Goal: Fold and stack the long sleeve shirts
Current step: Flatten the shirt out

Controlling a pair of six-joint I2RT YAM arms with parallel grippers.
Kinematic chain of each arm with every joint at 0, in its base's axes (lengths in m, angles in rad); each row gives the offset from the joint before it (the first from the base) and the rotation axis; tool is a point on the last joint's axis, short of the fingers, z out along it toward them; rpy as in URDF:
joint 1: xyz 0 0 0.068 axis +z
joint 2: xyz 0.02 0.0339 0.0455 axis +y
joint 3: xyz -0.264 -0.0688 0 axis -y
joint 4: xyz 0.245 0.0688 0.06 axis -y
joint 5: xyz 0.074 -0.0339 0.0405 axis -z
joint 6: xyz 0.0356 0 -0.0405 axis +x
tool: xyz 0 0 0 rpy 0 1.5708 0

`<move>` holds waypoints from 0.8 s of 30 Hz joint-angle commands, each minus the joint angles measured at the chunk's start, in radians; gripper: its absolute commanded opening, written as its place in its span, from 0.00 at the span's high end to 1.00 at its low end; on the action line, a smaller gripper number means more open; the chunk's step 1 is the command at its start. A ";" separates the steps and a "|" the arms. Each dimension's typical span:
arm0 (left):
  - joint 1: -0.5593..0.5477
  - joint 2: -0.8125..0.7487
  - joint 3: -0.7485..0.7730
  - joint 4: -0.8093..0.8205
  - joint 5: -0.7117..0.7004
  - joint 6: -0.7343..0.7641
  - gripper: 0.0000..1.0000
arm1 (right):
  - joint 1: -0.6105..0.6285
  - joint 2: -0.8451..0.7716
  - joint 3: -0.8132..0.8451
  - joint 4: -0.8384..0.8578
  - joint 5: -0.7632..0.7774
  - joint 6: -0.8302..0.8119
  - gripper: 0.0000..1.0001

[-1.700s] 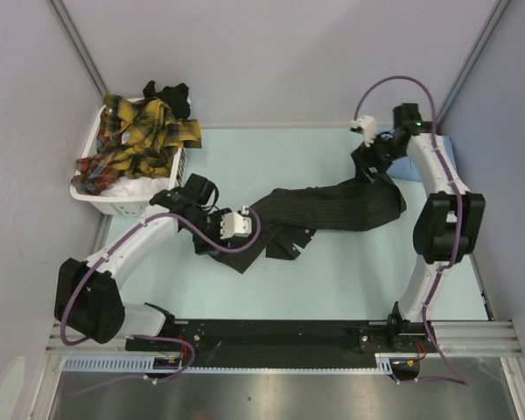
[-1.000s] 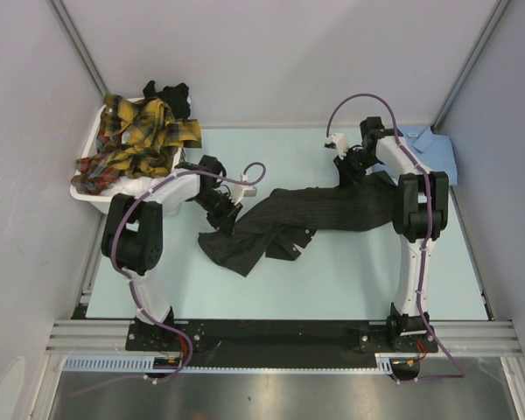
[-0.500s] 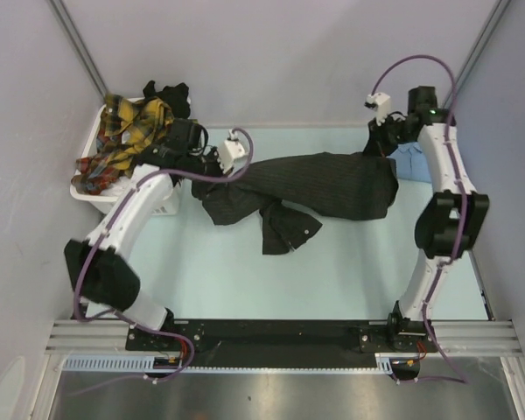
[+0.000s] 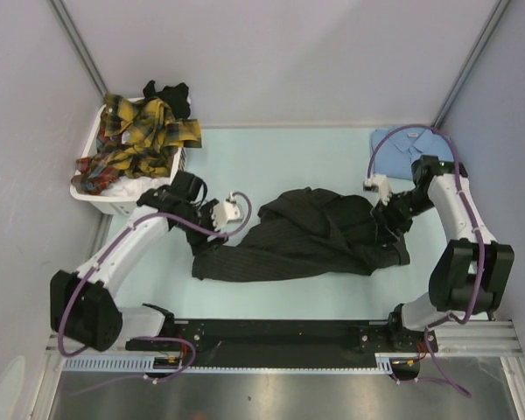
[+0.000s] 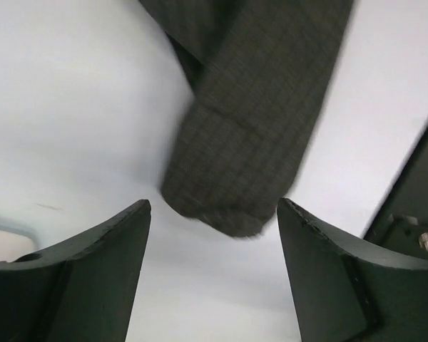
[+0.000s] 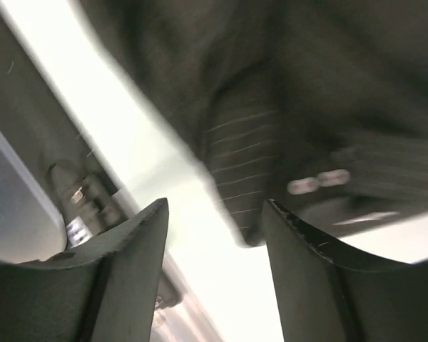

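Next, I close my left gripper on the bunched body point(image 4: 266, 234) point(image 5: 192, 25) of the charcoal-black pinstriped shirt, where it joins the stretched-out sleeve that has the nearby cuff.
The charcoal-black pinstriped shirt point(image 4: 306, 236) lies crumpled across the middle of the table. My left gripper point(image 4: 208, 234) hovers over its left end, open and empty; in the left wrist view a sleeve cuff point(image 5: 235, 157) lies just beyond the open gripper point(image 5: 214, 206). My right gripper point(image 4: 389, 219) is over the shirt's right end, open and empty point(image 6: 215, 203), with striped cloth and pale buttons point(image 6: 317, 182) just ahead. A light blue shirt point(image 4: 401, 144) lies at the back right. Yellow-red plaid shirts point(image 4: 140, 140) fill the basket.
The white laundry basket point(image 4: 114, 201) stands at the back left against the wall, with a dark garment point(image 4: 168, 93) on its far side. Bare pale table point(image 4: 280, 157) shows behind and in front of the black shirt.
Half a second ago both grippers held the black shirt stretched near the back of the table. Now the shirt lies bunched nearer the front, and both grippers have let go and moved forward.
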 commanded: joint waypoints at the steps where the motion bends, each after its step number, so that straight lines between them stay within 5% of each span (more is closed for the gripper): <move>1: 0.004 0.196 0.166 0.150 0.066 -0.167 0.24 | -0.029 0.123 0.214 0.032 -0.086 0.090 0.38; 5: -0.011 0.379 0.352 0.250 0.103 -0.315 0.23 | 0.010 0.263 0.340 0.138 -0.155 0.258 0.33; 8: -0.013 0.549 0.516 0.248 0.115 -0.409 0.23 | 0.085 0.319 0.388 0.227 -0.169 0.421 0.17; 15: -0.013 0.629 0.602 0.224 0.216 -0.426 0.20 | 0.241 0.450 0.422 0.389 -0.155 0.630 0.18; 19: -0.022 0.672 0.681 0.302 0.277 -0.460 0.19 | 0.260 0.493 0.436 0.362 -0.258 0.645 0.29; 22: -0.036 0.723 0.753 0.314 0.287 -0.480 0.19 | 0.296 0.493 0.422 0.353 -0.312 0.655 0.47; 24: -0.039 0.720 0.766 0.334 0.297 -0.509 0.20 | 0.309 0.482 0.408 0.362 -0.335 0.670 0.74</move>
